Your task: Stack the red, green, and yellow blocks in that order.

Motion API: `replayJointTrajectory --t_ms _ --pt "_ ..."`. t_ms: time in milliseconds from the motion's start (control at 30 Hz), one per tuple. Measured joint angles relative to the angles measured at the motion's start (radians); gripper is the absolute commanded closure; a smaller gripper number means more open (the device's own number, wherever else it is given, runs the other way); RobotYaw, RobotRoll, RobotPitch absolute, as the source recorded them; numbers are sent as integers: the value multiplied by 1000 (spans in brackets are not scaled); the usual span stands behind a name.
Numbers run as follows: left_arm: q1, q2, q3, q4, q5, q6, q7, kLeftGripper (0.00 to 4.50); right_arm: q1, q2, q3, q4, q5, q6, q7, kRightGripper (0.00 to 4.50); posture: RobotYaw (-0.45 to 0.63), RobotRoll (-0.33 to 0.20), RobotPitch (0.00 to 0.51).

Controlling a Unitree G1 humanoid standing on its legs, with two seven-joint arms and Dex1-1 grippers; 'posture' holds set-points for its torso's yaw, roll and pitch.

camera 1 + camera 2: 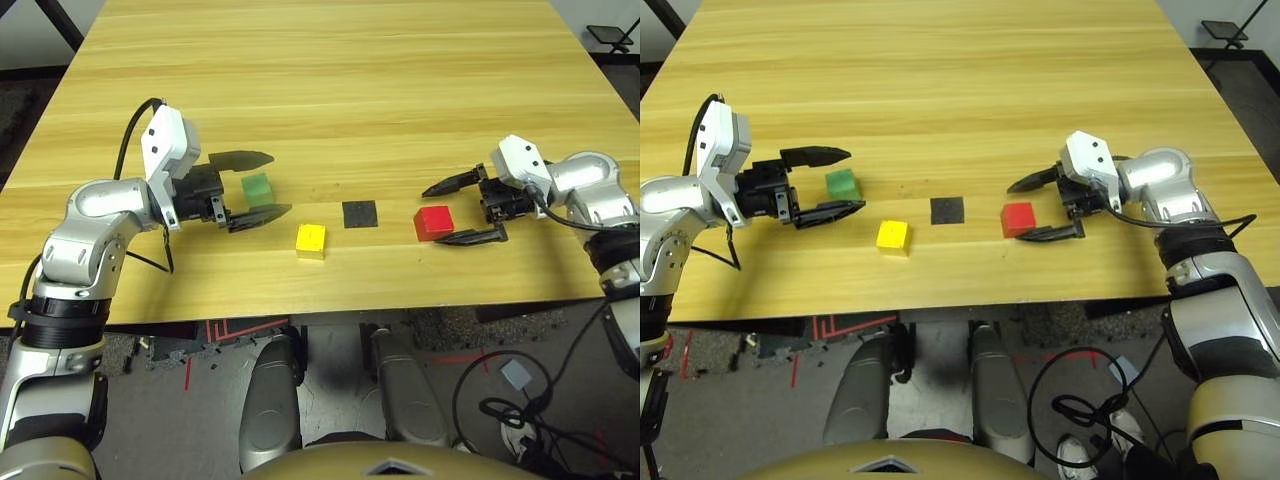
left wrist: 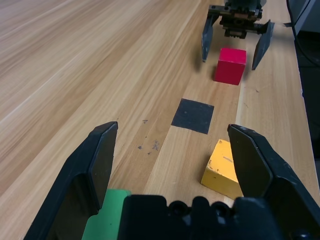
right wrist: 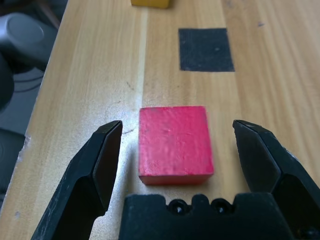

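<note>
The robot's left gripper will close on the near and far sides (image 1: 258, 195) (image 2: 110, 211) of the light green block, since that block goes on top of the bright red block.
The light green block (image 1: 257, 188) sits on the table between the fingers of my left gripper (image 1: 281, 182), which is open and not touching it. The bright red block (image 1: 433, 221) rests on the wood inside my right gripper (image 1: 432, 216), also open, with a gap on each side in the right wrist view, where the red block (image 3: 173, 142) lies between the two fingers. The yellow block (image 1: 311, 240) lies alone near the front edge, a little turned, between the two grippers.
A flat black square patch (image 1: 360, 214) lies on the table (image 1: 330, 80) between the yellow and red blocks. The table's front edge runs just below the blocks. Cables lie on the floor at the lower right.
</note>
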Motion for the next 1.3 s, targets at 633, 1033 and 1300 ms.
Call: replayJointTrajectory --t_ms 633,1033,1300 --pt "38 13 40 -60 -5 69 46 0 -94 138 -80 25 -108 122 -2 2417 278 -69 235" --pt "4 5 29 -103 -6 114 80 0 -135 319 -100 78 -233 143 -97 2417 351 -62 249" --pt "50 5 42 -153 -20 135 114 0 -161 341 -133 154 -283 91 -119 2417 356 -68 257"
